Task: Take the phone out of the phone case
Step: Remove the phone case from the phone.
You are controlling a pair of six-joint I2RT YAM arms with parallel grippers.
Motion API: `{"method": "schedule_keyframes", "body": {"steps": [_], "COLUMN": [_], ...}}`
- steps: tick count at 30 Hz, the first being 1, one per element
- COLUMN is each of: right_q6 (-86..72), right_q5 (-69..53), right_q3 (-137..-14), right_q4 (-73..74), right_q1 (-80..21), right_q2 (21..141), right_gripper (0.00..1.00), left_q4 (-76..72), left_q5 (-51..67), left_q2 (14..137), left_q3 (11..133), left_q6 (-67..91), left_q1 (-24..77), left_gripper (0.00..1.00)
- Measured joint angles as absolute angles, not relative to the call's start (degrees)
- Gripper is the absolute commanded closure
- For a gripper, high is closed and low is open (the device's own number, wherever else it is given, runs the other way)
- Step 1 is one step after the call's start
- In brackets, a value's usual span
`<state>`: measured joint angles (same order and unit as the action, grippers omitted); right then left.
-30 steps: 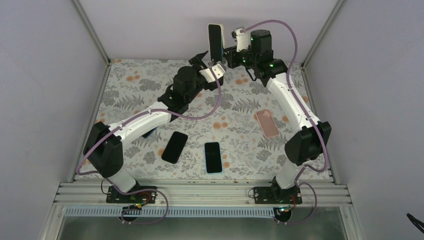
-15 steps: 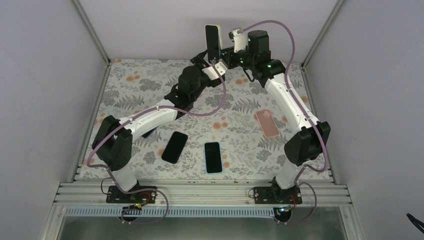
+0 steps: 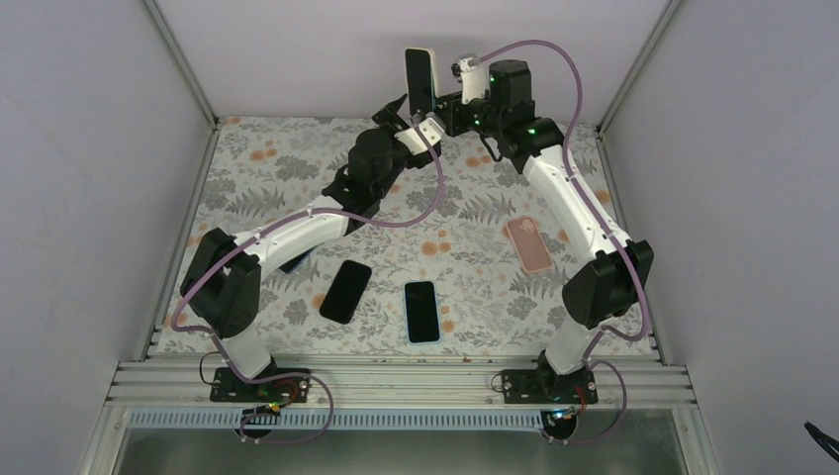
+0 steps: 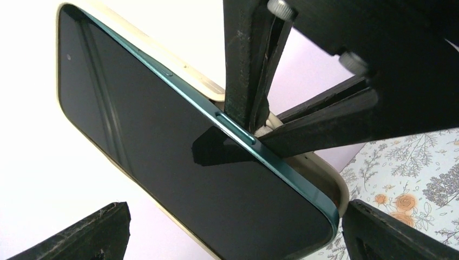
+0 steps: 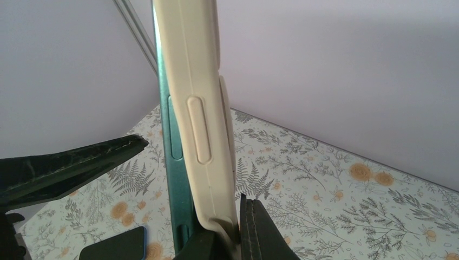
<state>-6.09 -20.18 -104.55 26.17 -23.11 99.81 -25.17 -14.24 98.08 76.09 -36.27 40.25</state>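
The table has a spot between the orange flowers and the empty pink case. My right gripper needs to let go of the cream case there on the table [image 3: 465,235].
The phone [image 3: 422,81] has a dark screen and a teal frame and sits in a cream case [image 5: 200,108]. It is held upright in the air at the back of the table. My right gripper [image 3: 442,103] is shut on the case's edge [image 5: 238,227]. On that side the teal frame [image 5: 174,162] stands a little out of the case's lip. My left gripper [image 3: 400,111] is open, with its fingertips [image 4: 81,233] on either side of the phone's lower end [image 4: 235,233], apart from it. The screen [image 4: 162,146] fills only part of the left wrist view.
On the floral table [image 3: 465,208] lie a bare black phone [image 3: 345,291], a phone in a light blue case [image 3: 421,311] and an empty pink case [image 3: 527,244]. A dark object [image 3: 294,262] lies partly under the left arm. The back wall stands just behind the held phone.
My left arm has reached up and back, bringing its open gripper around the phone's lower end. My right gripper has shifted the phone slightly left.
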Motion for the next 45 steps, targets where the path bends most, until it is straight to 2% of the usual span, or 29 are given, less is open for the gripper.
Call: {"method": "schedule_keyframes", "body": {"steps": [32,45], "right_q6": [-5.7,-5.2], "right_q5": [-19.6,-14.5], "right_q3": [-104.6,-104.5], "right_q4": [25.4,20.7], "right_q1": [-23.7,-25.8], "right_q2": [99.8,99.8], "right_gripper": [0.97,0.97], "left_q4": [-22.2,-36.8], "left_q5": [-11.5,-23.7], "left_q2": [94.8,99.9], "left_q3": [75.4,75.4], "left_q6": [-33.7,-41.5], "left_q1": [39.0,40.8], "left_gripper": [0.04,0.08]}}
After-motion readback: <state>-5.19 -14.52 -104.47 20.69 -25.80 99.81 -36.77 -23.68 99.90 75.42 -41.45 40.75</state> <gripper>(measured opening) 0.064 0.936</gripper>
